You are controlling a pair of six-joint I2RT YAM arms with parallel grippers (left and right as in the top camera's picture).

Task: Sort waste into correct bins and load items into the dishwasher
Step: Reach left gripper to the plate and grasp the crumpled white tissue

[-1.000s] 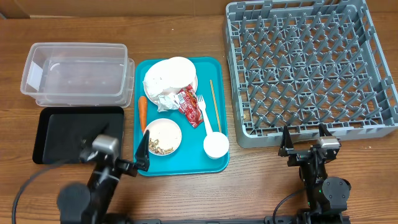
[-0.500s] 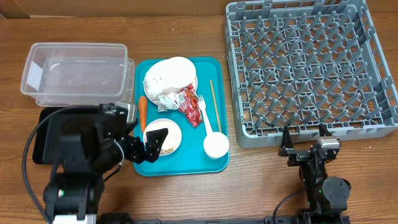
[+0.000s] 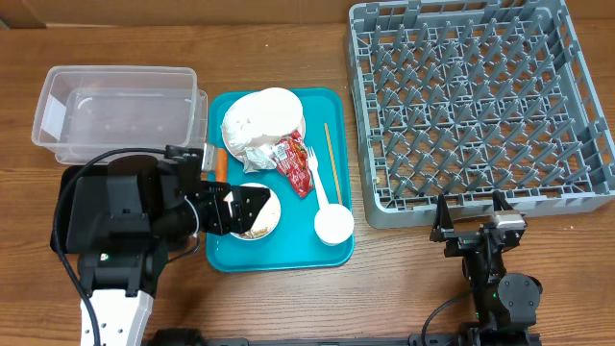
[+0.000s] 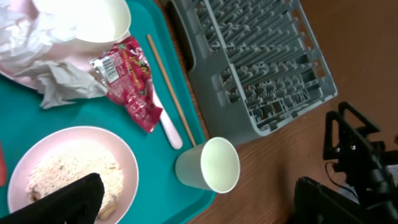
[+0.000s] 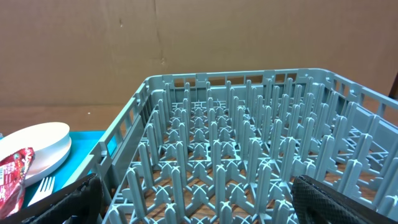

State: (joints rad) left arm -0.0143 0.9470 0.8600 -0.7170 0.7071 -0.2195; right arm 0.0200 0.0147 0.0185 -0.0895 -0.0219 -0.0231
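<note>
Next, I close my left gripper on the crumpled napkin's loose end (image 3: 254, 166) (image 4: 65, 93), which hangs over the plate's edge between the carrot and the red wrapper.
On the teal tray (image 3: 332, 104) lie a stacked white plate and bowl (image 3: 267, 113), a crumpled napkin (image 3: 256, 156), a red wrapper (image 3: 294, 163), a carrot (image 3: 220, 166), a fork (image 3: 315, 178), chopsticks (image 3: 331, 154), an upright cup (image 3: 333, 224) and a bowl of rice scraps (image 3: 264, 219). My left gripper (image 3: 248, 210) hangs open over that bowl (image 4: 68, 168), with the cup (image 4: 208, 165) between its fingers' line and nothing held. My right gripper (image 3: 469, 226) stands open before the grey dish rack (image 3: 480, 106), facing its pegs (image 5: 249, 143).
The clear tub (image 3: 115, 111) and the black tray (image 3: 72, 197) sit left of the teal tray; my left arm covers much of the black one. The right arm's base (image 4: 360, 155) shows at the table's front edge, in front of the rack.
My left arm has swung up from the table's front edge and over the teal tray, ending above the rice bowl. The right arm has not moved.
</note>
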